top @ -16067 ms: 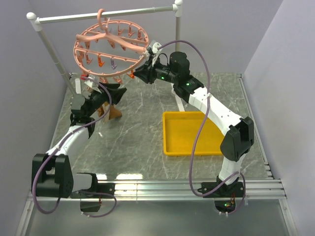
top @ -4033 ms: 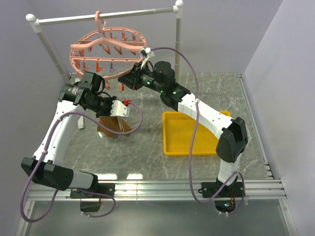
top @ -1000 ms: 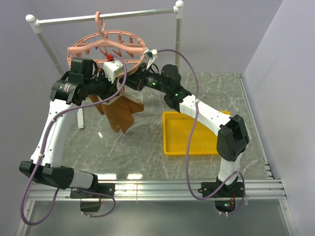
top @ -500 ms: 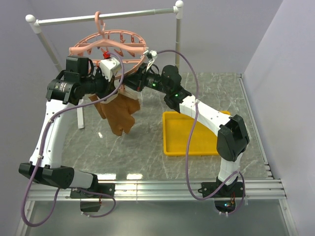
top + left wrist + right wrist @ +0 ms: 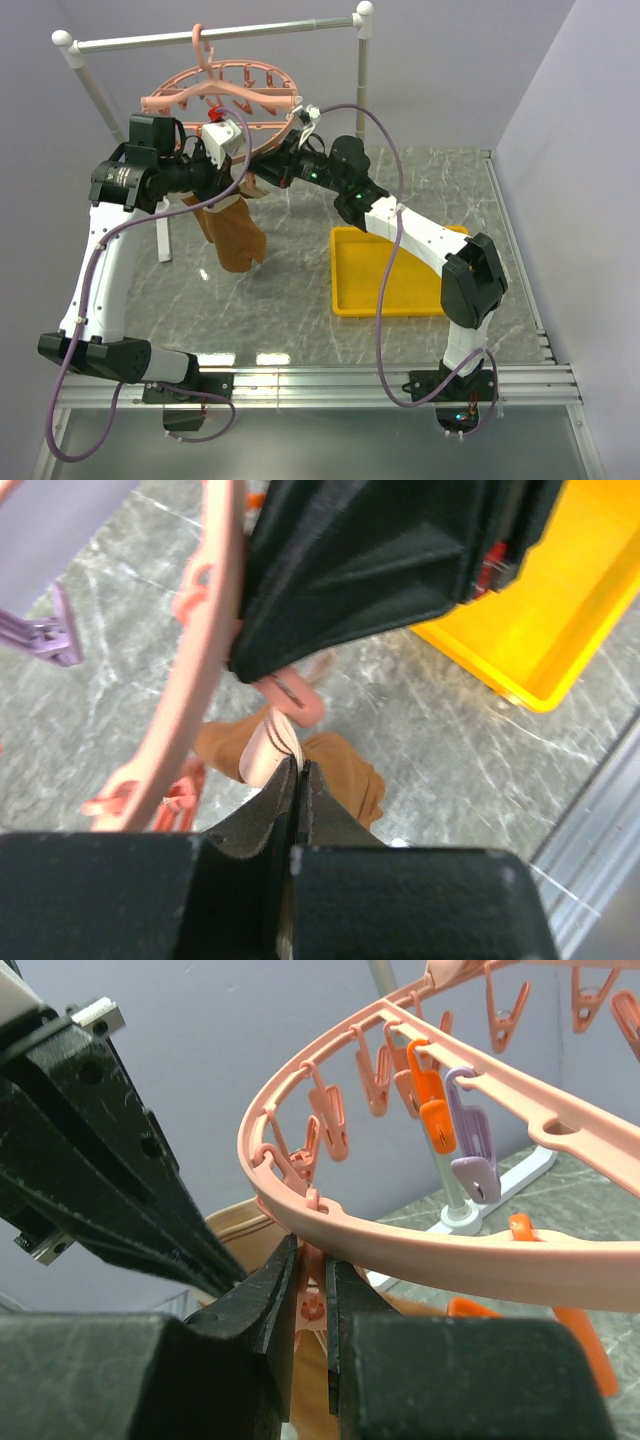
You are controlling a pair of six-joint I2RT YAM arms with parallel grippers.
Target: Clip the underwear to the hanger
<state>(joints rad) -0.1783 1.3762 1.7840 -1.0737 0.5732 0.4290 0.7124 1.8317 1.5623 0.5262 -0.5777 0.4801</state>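
Note:
The brown underwear will hang from the pink clip (image 5: 241,178) (image 5: 292,702) under the hanger's front rim once the robot's left gripper lets go.
The salmon-pink round hanger (image 5: 222,88) hangs by its hook from the rail. My left gripper (image 5: 246,184) is shut on the tan waistband of the brown underwear (image 5: 233,232), which dangles below it above the table. In the left wrist view the jaws (image 5: 298,767) pinch the waistband edge just under the hanger ring (image 5: 207,650), with brown cloth (image 5: 345,772) beyond. My right gripper (image 5: 270,172) meets it from the right. In the right wrist view it (image 5: 312,1260) is shut on a pink clip under the ring (image 5: 430,1245), with the waistband (image 5: 243,1232) right behind.
The white and grey rail (image 5: 215,32) with its posts (image 5: 362,75) spans the back. A yellow tray (image 5: 345,270) lies on the marble table at centre right. Orange (image 5: 432,1100) and purple (image 5: 470,1150) clips dangle from the ring. The left arm's black fingers (image 5: 100,1160) crowd the right wrist view.
My left arm has drawn slightly left, and the underwear has swung left and hangs narrower. The right gripper has stayed on the clip.

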